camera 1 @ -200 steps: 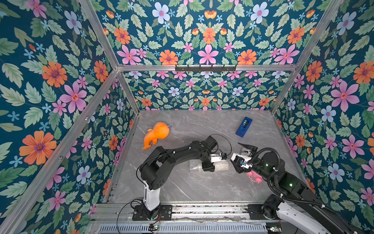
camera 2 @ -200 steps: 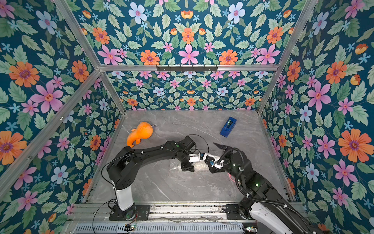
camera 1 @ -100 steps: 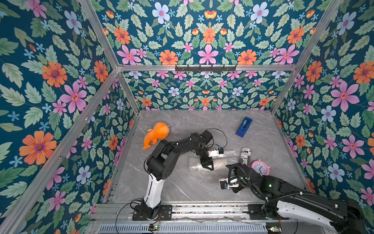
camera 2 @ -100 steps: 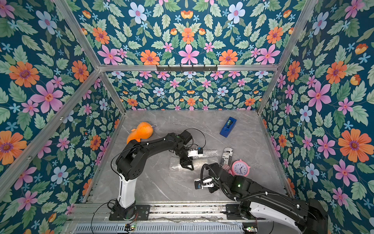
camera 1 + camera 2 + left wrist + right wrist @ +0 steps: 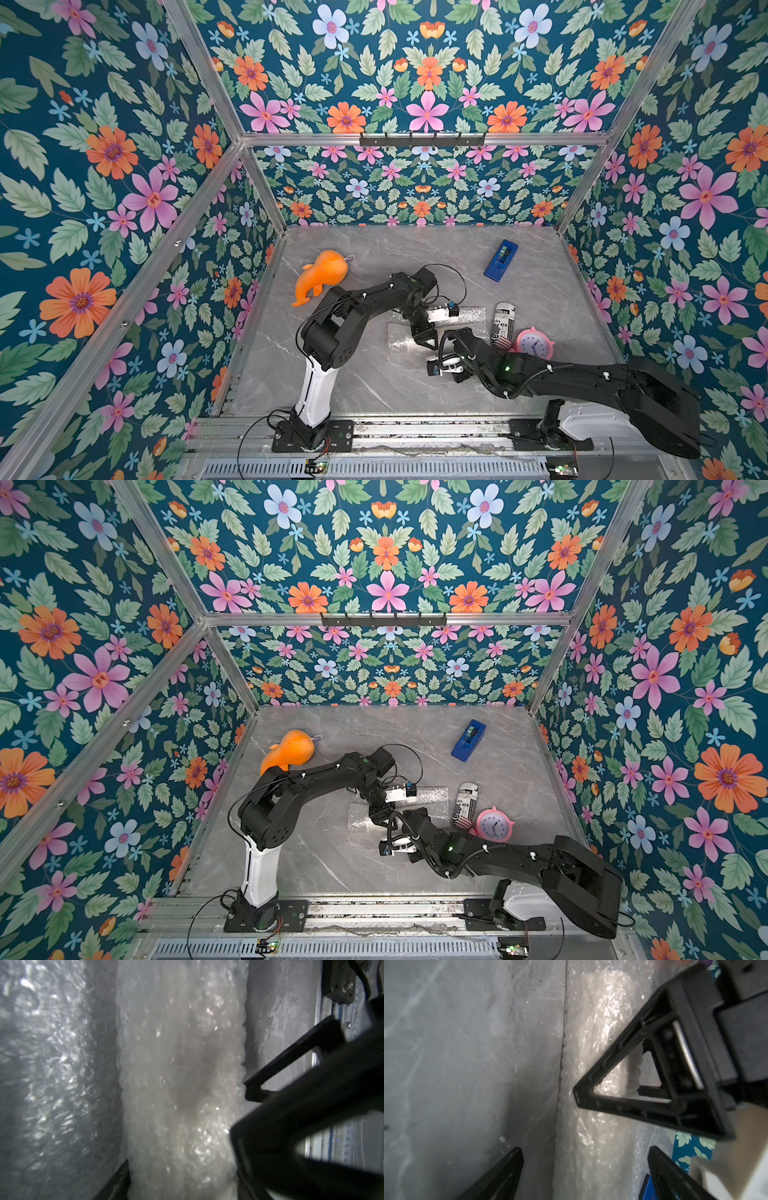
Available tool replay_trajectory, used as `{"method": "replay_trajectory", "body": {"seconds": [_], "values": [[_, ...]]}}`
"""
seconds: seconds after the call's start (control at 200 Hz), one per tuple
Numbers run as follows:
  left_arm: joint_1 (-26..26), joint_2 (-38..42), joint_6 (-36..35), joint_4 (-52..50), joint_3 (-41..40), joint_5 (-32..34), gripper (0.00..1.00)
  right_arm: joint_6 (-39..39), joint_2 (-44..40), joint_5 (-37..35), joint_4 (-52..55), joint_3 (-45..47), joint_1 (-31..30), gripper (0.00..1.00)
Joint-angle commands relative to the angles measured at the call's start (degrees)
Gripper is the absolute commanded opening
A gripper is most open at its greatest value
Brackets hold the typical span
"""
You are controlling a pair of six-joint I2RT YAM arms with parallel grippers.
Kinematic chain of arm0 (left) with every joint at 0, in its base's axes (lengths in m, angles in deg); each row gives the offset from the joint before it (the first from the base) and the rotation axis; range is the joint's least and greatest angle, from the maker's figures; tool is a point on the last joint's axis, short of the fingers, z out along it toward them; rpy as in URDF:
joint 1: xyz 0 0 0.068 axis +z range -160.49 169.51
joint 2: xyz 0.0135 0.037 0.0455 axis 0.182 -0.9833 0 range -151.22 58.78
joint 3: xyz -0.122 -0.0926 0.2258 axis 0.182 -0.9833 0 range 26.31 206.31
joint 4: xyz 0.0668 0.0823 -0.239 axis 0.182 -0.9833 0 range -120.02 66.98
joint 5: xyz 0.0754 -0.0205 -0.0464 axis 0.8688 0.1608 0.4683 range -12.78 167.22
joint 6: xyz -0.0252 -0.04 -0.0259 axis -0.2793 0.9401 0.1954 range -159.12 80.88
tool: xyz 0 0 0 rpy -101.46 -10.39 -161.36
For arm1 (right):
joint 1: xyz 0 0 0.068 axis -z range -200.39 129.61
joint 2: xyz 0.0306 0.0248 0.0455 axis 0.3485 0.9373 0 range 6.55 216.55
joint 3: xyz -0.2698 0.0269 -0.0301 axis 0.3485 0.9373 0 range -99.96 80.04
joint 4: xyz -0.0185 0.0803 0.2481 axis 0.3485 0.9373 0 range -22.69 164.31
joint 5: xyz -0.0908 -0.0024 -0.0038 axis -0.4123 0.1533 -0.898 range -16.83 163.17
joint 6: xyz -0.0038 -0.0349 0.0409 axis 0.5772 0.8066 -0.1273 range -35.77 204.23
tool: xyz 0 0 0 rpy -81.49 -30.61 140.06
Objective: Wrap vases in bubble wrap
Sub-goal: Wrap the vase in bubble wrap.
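Observation:
The left gripper has its fingers on either side of the roll, close to the right gripper; next it should lift away and come back to the roll from the front (image 5: 402,343).
The vase (image 5: 180,1064) lies on its side, rolled inside the bubble wrap (image 5: 399,337), and shows only as an off-white roll through the film (image 5: 600,1022). A loose flat part of the bubble wrap (image 5: 432,793) spreads on the table beside it. My left gripper (image 5: 180,1178) comes down from above and is shut on the wrapped roll, one finger on each side (image 5: 424,332). My right gripper (image 5: 585,1150) is open, low over the table, its wide-apart fingers pointing along the roll from the front (image 5: 449,338) and touching nothing.
An orange plush toy (image 5: 320,276) lies at the back left and a blue tape dispenser (image 5: 500,259) at the back right. A newsprint-patterned can (image 5: 503,324) and a pink alarm clock (image 5: 534,343) sit just right of the wrap. Floral walls close three sides.
My right arm left the roll's right end, dropped low toward the front edge, then came in toward the roll from the front. The left gripper kept its grip.

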Motion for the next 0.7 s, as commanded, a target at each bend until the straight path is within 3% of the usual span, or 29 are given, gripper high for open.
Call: {"method": "replay_trajectory", "body": {"seconds": [0.0, 0.31, 0.5, 0.695], "values": [[-0.1, -1.7, 0.9, -11.2, -0.4, 7.0, 0.6, 1.6, 3.1, -3.7, -7.3, -0.3, 0.2, 0.93], [-0.2, -1.8, 0.6, -11.7, -0.5, 6.0, 0.6, 2.6, 14.6, -13.1, -12.1, -0.1, 0.4, 0.88], [-0.2, -1.2, 0.4, -11.4, -0.3, 6.8, 0.62, 0.8, 16.6, -12.3, -10.7, -0.1, 0.2, 0.66], [-0.2, 0.6, 0.7, -9.9, -0.3, 8.6, 0.69, -3.7, 12.7, -5.6, 1.1, -1.9, 0.1, 0.51]]}}
